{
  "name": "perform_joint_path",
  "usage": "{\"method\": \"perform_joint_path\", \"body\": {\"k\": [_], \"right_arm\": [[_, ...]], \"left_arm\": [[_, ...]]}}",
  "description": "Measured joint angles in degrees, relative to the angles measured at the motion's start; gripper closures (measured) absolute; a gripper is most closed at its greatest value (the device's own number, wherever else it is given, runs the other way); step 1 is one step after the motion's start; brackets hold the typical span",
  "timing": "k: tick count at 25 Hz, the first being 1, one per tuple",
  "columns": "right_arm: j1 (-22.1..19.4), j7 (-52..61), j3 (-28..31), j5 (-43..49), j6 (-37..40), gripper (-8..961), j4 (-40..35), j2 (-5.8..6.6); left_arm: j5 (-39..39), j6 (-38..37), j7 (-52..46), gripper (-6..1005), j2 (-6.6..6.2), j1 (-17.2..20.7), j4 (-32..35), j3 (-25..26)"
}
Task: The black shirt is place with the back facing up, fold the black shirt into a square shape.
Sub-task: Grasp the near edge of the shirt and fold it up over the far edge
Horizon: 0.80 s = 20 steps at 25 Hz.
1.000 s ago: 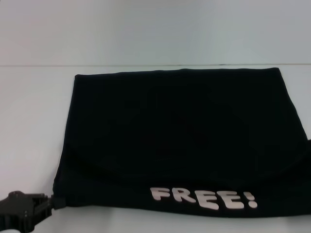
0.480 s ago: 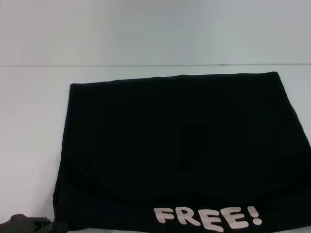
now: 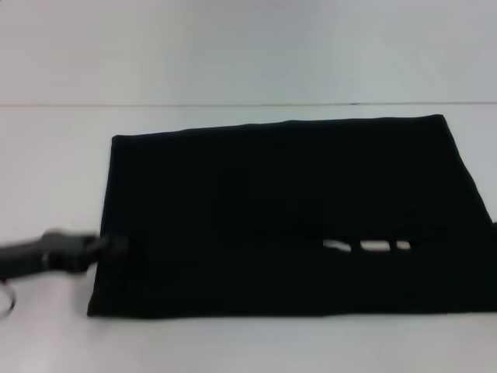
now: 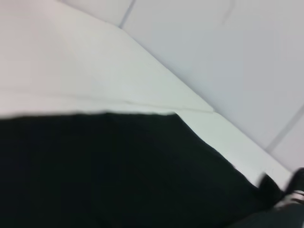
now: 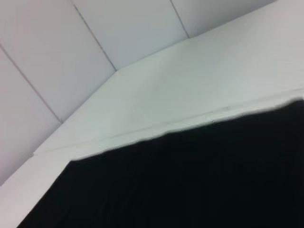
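The robot's left gripper should release the lifted cloth, now at the shirt's edge, by the thin line on the table, just beyond the black shirt's far corner [image 3: 134,102].
The black shirt [image 3: 287,210] lies spread wide on the white table [image 3: 46,171]. Its near part is raised and turned back over the rest, so only a thin strip of white lettering [image 3: 365,246] shows at the fold. My left gripper [image 3: 112,249] is at the shirt's left edge, shut on the lifted cloth and blurred by motion. In the left wrist view the shirt [image 4: 118,171] fills the lower half, and a dark shape [image 4: 292,190] at its far end may be my right gripper. The right wrist view shows only the shirt [image 5: 199,180], the table and the wall.
The white table's far edge [image 3: 248,104] runs along a pale wall. Bare tabletop lies left of the shirt and in a narrow band along the near edge [image 3: 233,346]. The shirt's right side reaches the head view's right border.
The left gripper has risen from the near-left corner and moved away from me with the cloth. The near edge has folded over, covering most of the white lettering.
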State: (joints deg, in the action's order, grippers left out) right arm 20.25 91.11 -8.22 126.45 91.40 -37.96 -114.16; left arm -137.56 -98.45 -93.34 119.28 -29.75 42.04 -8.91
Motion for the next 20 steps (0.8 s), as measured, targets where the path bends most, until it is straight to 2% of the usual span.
{"method": "perform_joint_path", "body": {"k": [3, 6, 9, 12, 15, 20], "right_arm": [[5.33, 0.65, -0.58, 0.50, -5.99, 919, 3.60, 1.39], [10.81, 2.56, -2.57, 0.72, -14.29, 919, 7.05, 2.48], [15.88, 7.72, -7.98, 0.76, -24.07, 919, 8.87, 2.85], [19.80, 12.51, -14.22, 0.76, -32.63, 918, 9.10, 2.50], [23.11, 15.16, -19.31, 0.74, -40.40, 918, 10.77, 2.31], [27.27, 15.78, -21.94, 0.70, -49.37, 918, 13.66, 2.29]], "left_arm": [[0.02, 8.26, -0.98, 990, -2.09, -6.23, -5.10, -0.13], [0.01, 18.14, -3.49, 990, -3.06, -11.62, -8.48, -0.76], [0.03, 29.25, -5.54, 990, -2.55, -15.82, -9.65, -1.15], [0.11, 38.38, -6.09, 990, -1.37, -19.03, -10.26, -1.42], [0.22, 45.98, -5.97, 990, -1.00, -21.29, -12.38, -2.16], [1.26, 57.47, -4.96, 990, -0.74, -23.07, -15.54, -5.67]]}}
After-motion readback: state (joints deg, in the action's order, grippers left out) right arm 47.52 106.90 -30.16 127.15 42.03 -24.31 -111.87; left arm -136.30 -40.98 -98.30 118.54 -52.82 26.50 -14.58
